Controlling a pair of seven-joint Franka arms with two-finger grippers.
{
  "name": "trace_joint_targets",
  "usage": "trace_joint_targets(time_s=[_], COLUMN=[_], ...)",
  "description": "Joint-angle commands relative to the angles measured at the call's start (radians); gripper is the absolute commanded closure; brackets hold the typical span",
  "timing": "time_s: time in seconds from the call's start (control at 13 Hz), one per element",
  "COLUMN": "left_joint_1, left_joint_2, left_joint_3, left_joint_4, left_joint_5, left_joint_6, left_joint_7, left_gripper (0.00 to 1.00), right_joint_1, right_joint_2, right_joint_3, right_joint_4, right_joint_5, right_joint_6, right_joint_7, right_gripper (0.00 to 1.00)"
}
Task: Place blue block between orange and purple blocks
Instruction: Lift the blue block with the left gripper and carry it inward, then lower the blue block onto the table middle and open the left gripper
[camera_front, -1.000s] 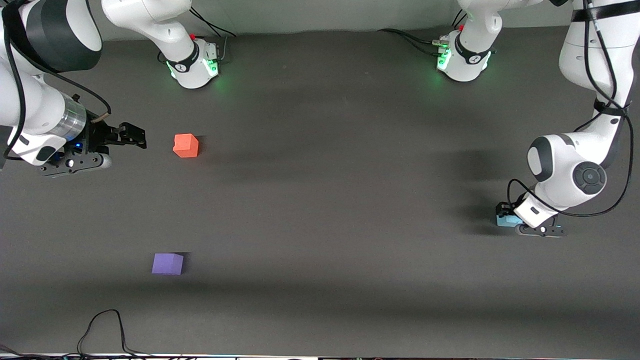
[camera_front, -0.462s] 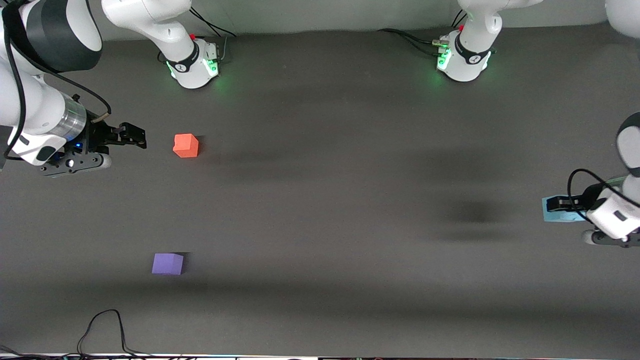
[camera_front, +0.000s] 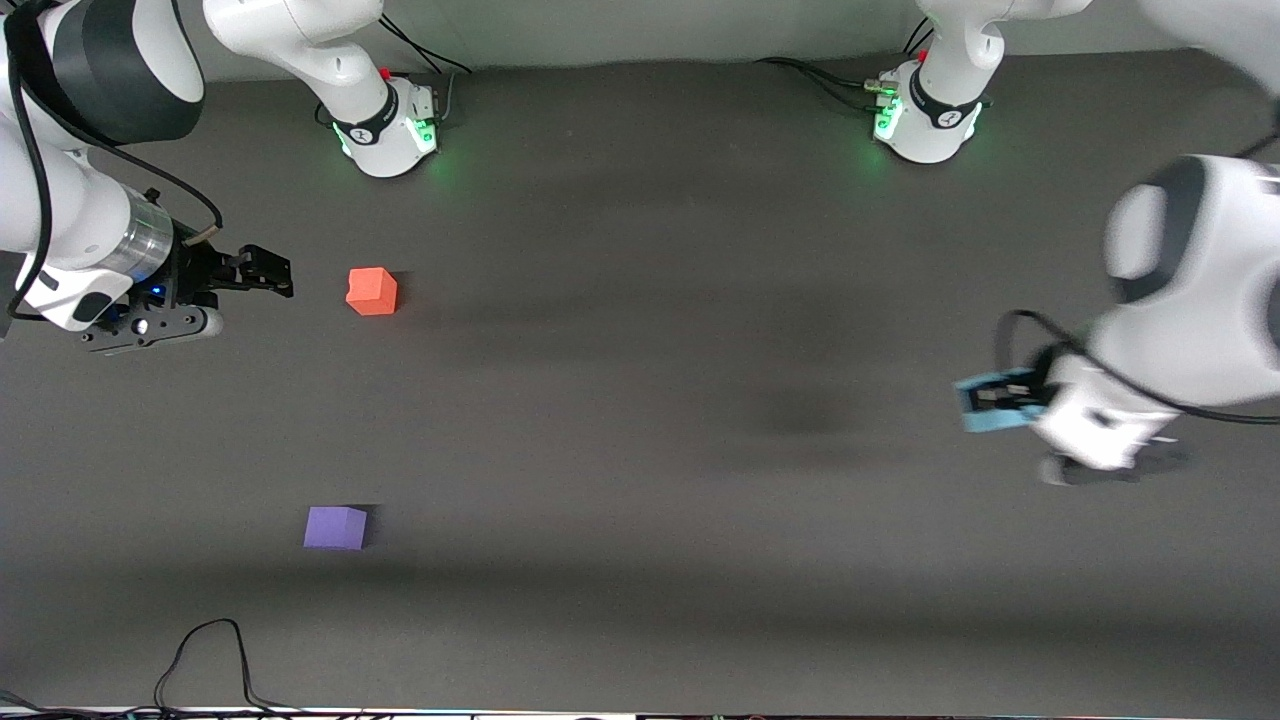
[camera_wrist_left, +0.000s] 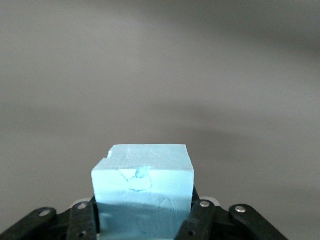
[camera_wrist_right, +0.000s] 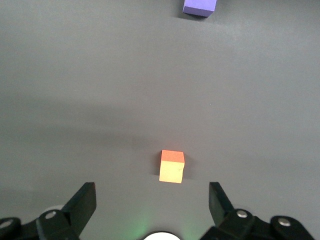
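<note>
Next, my left gripper sets the blue block on bare table, well out on the gripper's own side of the orange block (camera_front: 596, 366).
My left gripper (camera_front: 985, 400) is shut on the light blue block (camera_front: 993, 412) and holds it in the air over the left arm's end of the table. The left wrist view shows the block (camera_wrist_left: 143, 187) clamped between the two fingers (camera_wrist_left: 200, 222). The orange block (camera_front: 371, 291) sits on the table toward the right arm's end. The purple block (camera_front: 335, 527) lies nearer the front camera than the orange one. My right gripper (camera_front: 262, 271) is open, empty, and waits beside the orange block. The right wrist view shows the orange block (camera_wrist_right: 172, 166) and the purple block (camera_wrist_right: 199, 7).
The dark grey table (camera_front: 640, 420) is bare between the blocks and the left arm. A black cable (camera_front: 205, 650) loops at the table edge nearest the front camera. The two arm bases (camera_front: 390, 125) (camera_front: 925, 115) stand along the edge farthest from the front camera.
My left gripper lifted the blue block off the table, swung out toward the left arm's table end, then came back toward the middle. The right arm has not moved.
</note>
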Motion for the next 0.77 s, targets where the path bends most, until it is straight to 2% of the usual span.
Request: trace_joint_targets(time_s=[0.0,0.23,0.46,0.69], left_joint_1=[-0.196,-0.373,-0.531,-0.632], left_joint_2=[0.092,0.154,0.311,0.431], left_joint_3=[0.012,0.013,0.016,0.016], left_joint_4=[0.065,0.082,0.164,0.177], left_joint_5=[0.023,0.063,0.154,0.201], left_joint_6=[0.086,0.183,0.274,0.404], left_joint_7=[-0.268,-0.437,-0.578,-0.603], left_gripper=[0.66,0.66,0.66,0.67], right_joint_1=[0.01,0.01,0.01,0.013], right_joint_2=[-0.006,-0.006,-0.006,-0.008], right_joint_3=[-0.005,-0.005,-0.005,-0.005], right_joint_4=[-0.005,-0.005,-0.007,-0.008], right_joint_5=[-0.002,-0.004,-0.002,-0.002], right_joint_6=[0.011,0.01,0.01,0.004], right_joint_7=[-0.002,-0.002,-0.002,-0.002], right_gripper=[0.0,0.0,0.0,0.0])
